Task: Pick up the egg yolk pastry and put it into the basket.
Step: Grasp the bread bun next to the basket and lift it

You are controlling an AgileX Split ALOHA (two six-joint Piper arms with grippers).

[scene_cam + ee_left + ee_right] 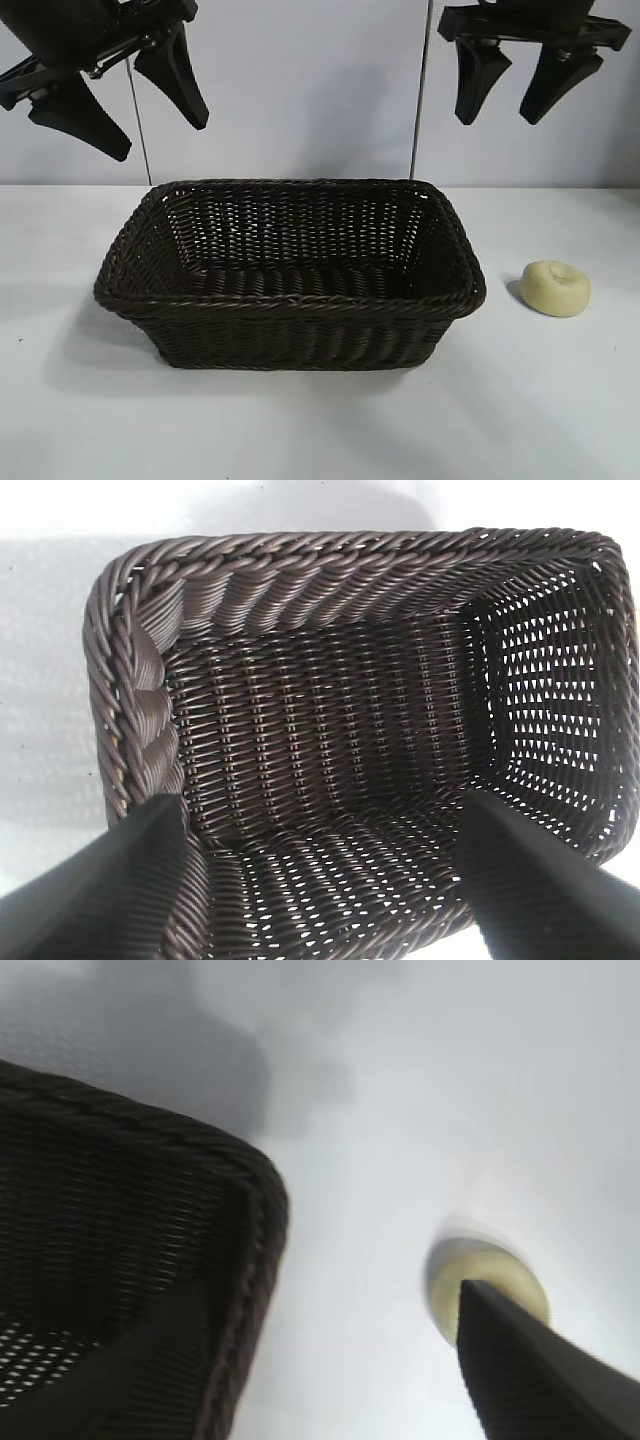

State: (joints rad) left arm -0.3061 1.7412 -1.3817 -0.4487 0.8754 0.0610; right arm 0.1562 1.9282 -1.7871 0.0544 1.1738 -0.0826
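Next, I close my right gripper on the dimpled middle (558,276) of the egg yolk pastry next to the basket.
The egg yolk pastry (555,288), a small pale cream-yellow bun with a dimple, lies on the white table to the right of the basket (300,300). The basket is dark brown wicker and nothing lies in it. My right gripper (498,118) hangs open high above the gap between basket and pastry, holding nothing. In the right wrist view the pastry (450,1280) shows partly behind one finger (530,1370), beside the basket's corner (250,1190). My left gripper (158,135) hangs open high over the basket's left end. The left wrist view looks down between its fingers (100,900) into the basket (130,680).
The white table (320,430) runs wide in front of the basket and on both sides of it. A pale wall (300,90) stands behind, with two thin vertical seams (420,100).
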